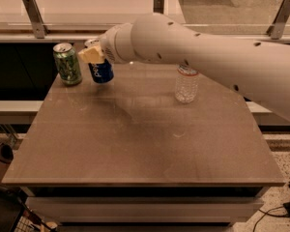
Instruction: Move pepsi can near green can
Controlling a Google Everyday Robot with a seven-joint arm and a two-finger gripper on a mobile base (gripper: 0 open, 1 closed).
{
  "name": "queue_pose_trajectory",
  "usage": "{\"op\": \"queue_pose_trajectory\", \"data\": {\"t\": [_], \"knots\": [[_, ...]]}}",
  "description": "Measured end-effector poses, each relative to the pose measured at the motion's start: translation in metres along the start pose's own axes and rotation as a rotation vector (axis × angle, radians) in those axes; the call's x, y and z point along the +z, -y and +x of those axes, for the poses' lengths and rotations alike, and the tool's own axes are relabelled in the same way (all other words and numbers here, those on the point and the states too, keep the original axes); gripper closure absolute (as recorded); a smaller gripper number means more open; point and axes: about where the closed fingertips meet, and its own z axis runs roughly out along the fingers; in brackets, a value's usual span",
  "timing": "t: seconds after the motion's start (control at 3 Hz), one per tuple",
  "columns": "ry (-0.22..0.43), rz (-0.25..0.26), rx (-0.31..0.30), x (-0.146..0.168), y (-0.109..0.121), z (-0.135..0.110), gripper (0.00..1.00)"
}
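My gripper is to let go of the pepsi can on the table [96,83] close beside the green can, on the green can's water bottle side.
The dark blue pepsi can [101,71] is held in my gripper [94,56] at the far left of the table, a little above or just at the tabletop. The gripper's cream-coloured fingers are shut on the can's upper part, and the can's silver top shows just above them. The green can [67,64] stands upright on the table just left of the pepsi can, with a small gap between them. My big white arm reaches in from the right and hides part of the table's back edge.
A clear plastic water bottle [186,84] stands upright at the back right of the brown table [145,134], partly behind my arm. A glass railing with metal posts runs behind the table. The floor drops away at the table's left and front edges.
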Motion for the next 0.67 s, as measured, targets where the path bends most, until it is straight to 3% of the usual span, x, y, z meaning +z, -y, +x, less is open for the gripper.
{"op": "queue_pose_trajectory", "data": {"t": [0.67], "knots": [[0.044,0.009,-0.042,0.028,-0.009,0.006,1.00]]}}
